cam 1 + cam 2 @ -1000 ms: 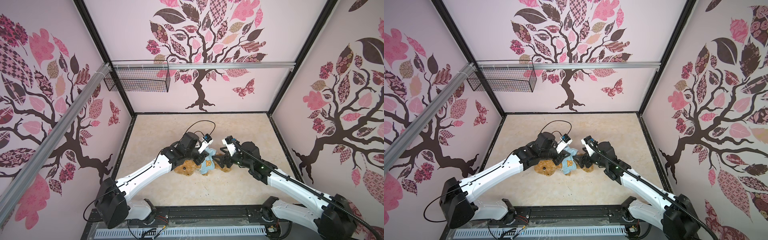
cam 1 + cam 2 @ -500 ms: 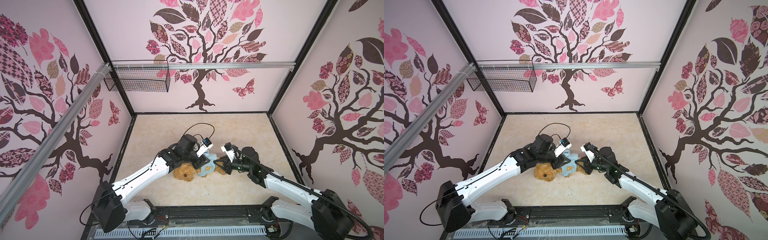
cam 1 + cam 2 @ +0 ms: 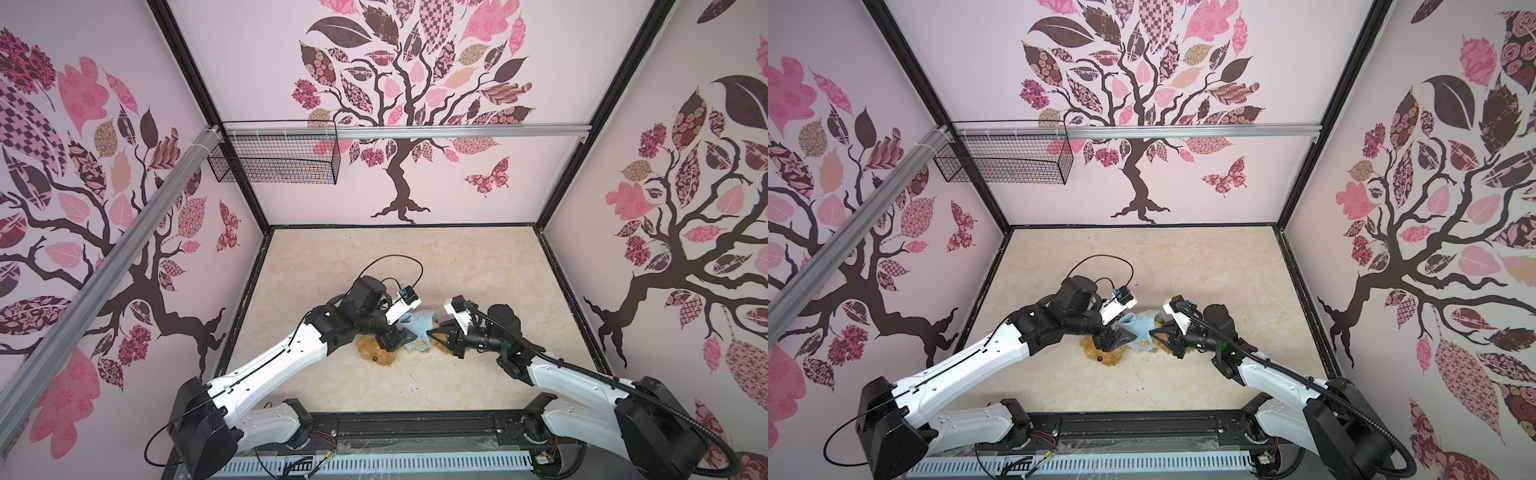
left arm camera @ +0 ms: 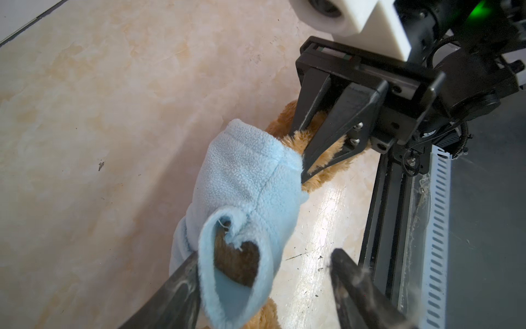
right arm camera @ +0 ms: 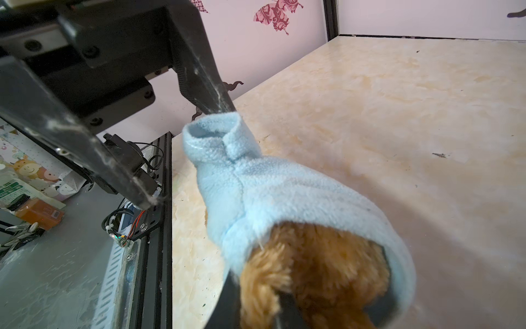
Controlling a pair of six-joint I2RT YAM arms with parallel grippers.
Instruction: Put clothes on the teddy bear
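My right gripper is holding the fur at the hem while the sleeve stands empty, so it should open and pinch the shirt [image 5: 238, 192] just below the sleeve.
The teddy bear [image 3: 374, 353] [image 3: 1106, 353] lies on the beige table, head toward the front left, golden fur [image 5: 321, 270] [image 4: 318, 178] showing. A light blue shirt [image 3: 417, 328] [image 3: 1142, 328] [image 4: 244, 176] [image 5: 284, 188] covers its body, with one empty sleeve sticking up. My left gripper [image 3: 397, 338] [image 3: 1117, 338] [image 4: 264, 256] [image 5: 187, 156] stands open astride that sleeve, one finger touching it. My right gripper [image 3: 434, 332] [image 3: 1156, 332] [image 4: 306, 168] [image 5: 256, 287] is shut on the bear's furry lower body at the shirt hem.
A black wire basket [image 3: 274, 160] [image 3: 1005, 162] hangs on the back wall at the left, under an aluminium rail [image 3: 457, 131]. Patterned walls enclose the table on three sides. A black frame bar [image 3: 415, 424] [image 4: 384, 213] runs along the front edge near the bear.
My right gripper has moved in and shut on the bear's lower body. My left gripper has opened and let go of the shirt. The bear has shifted slightly toward the front.
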